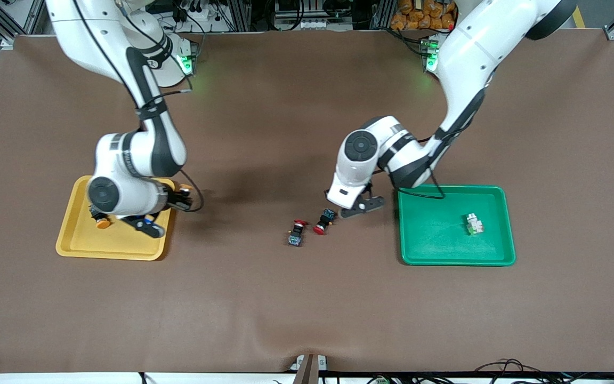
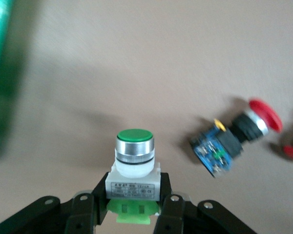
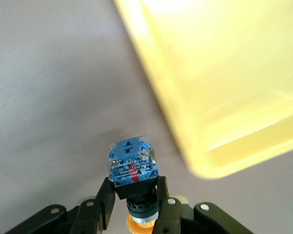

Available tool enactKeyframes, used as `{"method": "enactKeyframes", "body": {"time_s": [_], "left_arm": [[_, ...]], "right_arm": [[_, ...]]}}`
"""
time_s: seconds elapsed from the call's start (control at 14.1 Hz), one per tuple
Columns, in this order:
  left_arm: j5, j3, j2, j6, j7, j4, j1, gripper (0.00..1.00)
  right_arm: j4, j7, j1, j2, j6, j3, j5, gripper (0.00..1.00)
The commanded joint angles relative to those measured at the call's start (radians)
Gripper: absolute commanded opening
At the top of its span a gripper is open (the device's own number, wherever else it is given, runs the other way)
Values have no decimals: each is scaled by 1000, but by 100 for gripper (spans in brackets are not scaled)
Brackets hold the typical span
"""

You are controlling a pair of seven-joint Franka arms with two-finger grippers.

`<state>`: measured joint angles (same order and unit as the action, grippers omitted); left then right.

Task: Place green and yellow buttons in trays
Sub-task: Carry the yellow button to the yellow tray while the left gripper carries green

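Note:
I will use my left gripper to set its green button down between the other green button and the green tray's rim (image 1: 437,228) facing the red buttons.
My left gripper (image 2: 133,187) is shut on a green-capped button (image 2: 134,151) with a whitish body, held just above the brown table. In the front view this gripper (image 1: 363,205) sits between two red buttons and the green tray (image 1: 419,250), and its button is hidden there. A second green button (image 1: 474,224) lies in that tray. My right gripper (image 3: 135,187) is shut on a black-bodied button (image 3: 132,165) with an orange-yellow cap, beside a corner of the yellow tray (image 3: 224,97). In the front view that gripper (image 1: 180,197) is at the yellow tray's (image 1: 72,242) edge. Another yellow button (image 1: 103,221) lies in it.
Two red-capped buttons (image 1: 297,232) (image 1: 322,224) lie on the table between the trays, close to my left gripper. Both of them (image 2: 239,139) show in the left wrist view, with the green tray's rim (image 2: 0,73) at that view's edge.

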<state>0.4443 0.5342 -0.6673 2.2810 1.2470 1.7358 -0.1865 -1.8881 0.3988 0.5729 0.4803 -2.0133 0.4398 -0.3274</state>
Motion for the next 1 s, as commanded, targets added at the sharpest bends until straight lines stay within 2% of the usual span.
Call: {"method": "enactKeyframes", "body": {"time_s": [0.0, 0.21, 0.5, 0.71, 0.92], "left_arm": [[4, 4, 75, -79, -55, 22, 57, 0], [1, 6, 117, -120, -152, 28, 139, 0], [-1, 6, 121, -153, -335, 39, 300, 0], [-1, 6, 63, -146, -409, 41, 390, 0], [-1, 4, 6, -95, -413, 47, 423, 0]], "right_arm": [[4, -138, -70, 6, 12, 13, 24, 0], [4, -207, -123, 27, -10, 13, 53, 0], [1, -251, -153, 61, -67, 11, 56, 0], [0, -316, -183, 95, -117, 10, 54, 0], [-2, -316, -185, 122, -146, 10, 53, 0]]}}
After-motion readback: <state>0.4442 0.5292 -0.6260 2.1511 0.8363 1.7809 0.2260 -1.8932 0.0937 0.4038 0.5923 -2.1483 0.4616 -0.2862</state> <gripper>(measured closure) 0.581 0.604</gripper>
